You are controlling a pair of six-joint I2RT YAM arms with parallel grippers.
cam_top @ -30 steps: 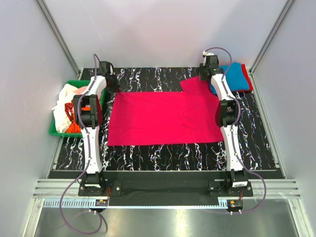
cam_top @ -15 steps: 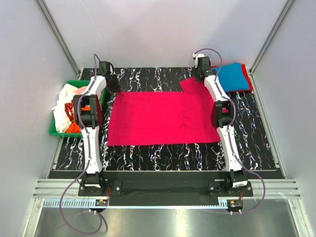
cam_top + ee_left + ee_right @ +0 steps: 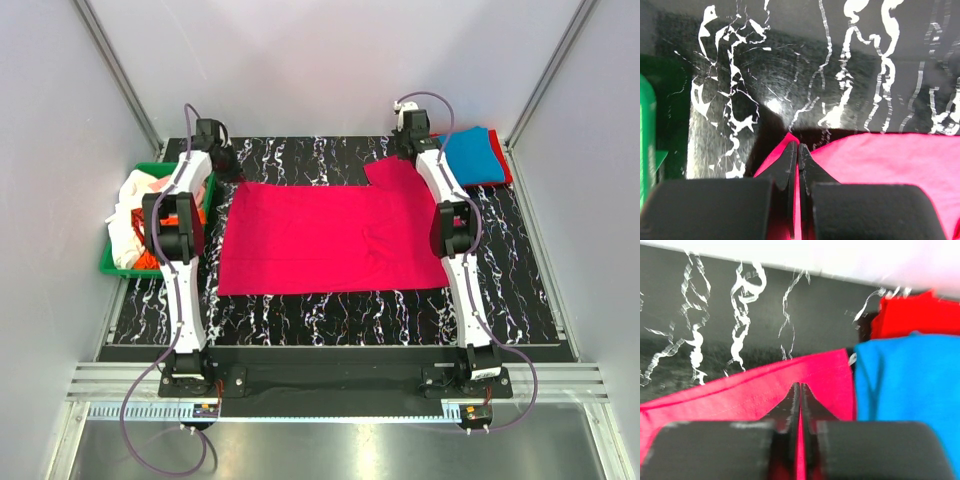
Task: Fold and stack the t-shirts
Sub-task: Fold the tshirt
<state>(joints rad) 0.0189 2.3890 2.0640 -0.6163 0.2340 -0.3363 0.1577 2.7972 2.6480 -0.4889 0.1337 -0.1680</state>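
Observation:
My right fingers are shut near the pink sleeve's end, where the cloth lies smooth. I need to open and pinch the sleeve farther in before folding [image 3: 402, 179].
A bright magenta-pink t-shirt [image 3: 320, 240] lies spread flat on the black marbled mat [image 3: 330, 315]. My left gripper [image 3: 226, 166] is at its far left corner. In the left wrist view this gripper [image 3: 798, 146] is shut, with pink cloth [image 3: 890, 160] pinched between the jaws. My right gripper [image 3: 403, 150] is at the far right sleeve. In the right wrist view it [image 3: 800, 385] is shut on the pink cloth [image 3: 740, 390]. A folded blue t-shirt [image 3: 475, 155] lies on a red one [image 3: 505, 165] at the far right.
A green bin [image 3: 108, 262] at the left edge holds white, orange and peach-pink t-shirts [image 3: 140, 200]. Its rim shows in the left wrist view [image 3: 645, 130]. Blue cloth [image 3: 910, 375] and red cloth [image 3: 920, 315] lie just right of my right gripper. Grey walls surround the mat.
My right gripper shifted slightly and closed at the pink sleeve. My left gripper shifted slightly back at the shirt's far left corner. The shirt stays flat.

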